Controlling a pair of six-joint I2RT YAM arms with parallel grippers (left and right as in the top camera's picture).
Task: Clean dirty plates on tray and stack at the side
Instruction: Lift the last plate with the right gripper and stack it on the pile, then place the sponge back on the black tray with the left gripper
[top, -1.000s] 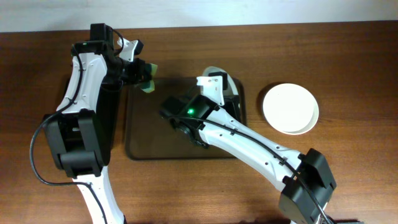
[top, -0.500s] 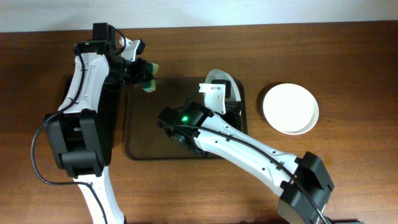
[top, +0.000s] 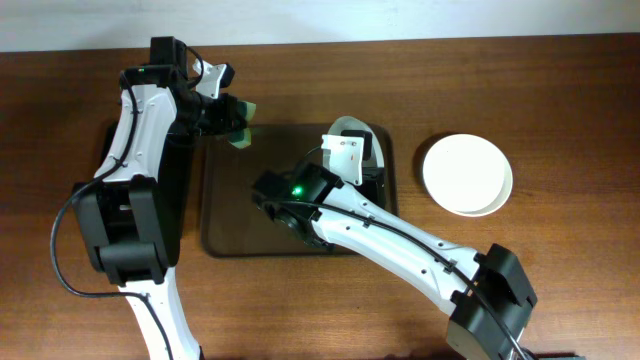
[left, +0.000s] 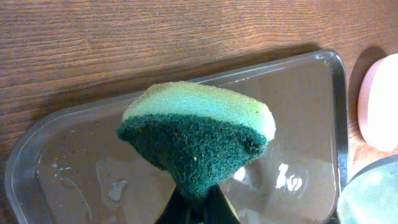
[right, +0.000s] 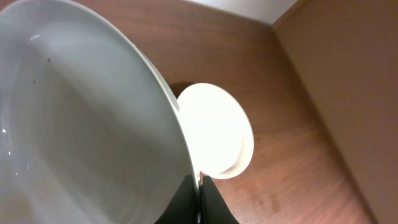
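The white plate will go down on top of the stacked white plates (top: 462, 166) (right: 213, 129) beside the brown tray, put there by my right gripper. That plate is now tilted over the tray.
My right gripper (top: 360, 166) is shut on the rim of a white plate (top: 345, 124) and holds it tilted on edge over the far right part of the brown tray (top: 240, 205). In the right wrist view the plate (right: 81, 124) fills the left side, pinched between the fingers (right: 200, 186). Two white plates (top: 467, 175) sit stacked on the table to the right of the tray; the stack also shows in the right wrist view (right: 214, 130). My left gripper (top: 224, 116) is shut on a green and yellow sponge (top: 240, 130), held above the tray's far left corner (left: 43, 155). The sponge (left: 199, 134) is clear of the plate.
A narrow black tray (top: 188, 200) lies along the brown tray's left side, partly under my left arm. The brown tray's floor (left: 106, 186) has wet patches. Bare wooden table (top: 560, 260) lies around the stack, with a pale wall edge at the back.
My right arm has shifted slightly, drawing the tilted plate a little nearer over the tray. The left gripper and sponge have hardly moved.
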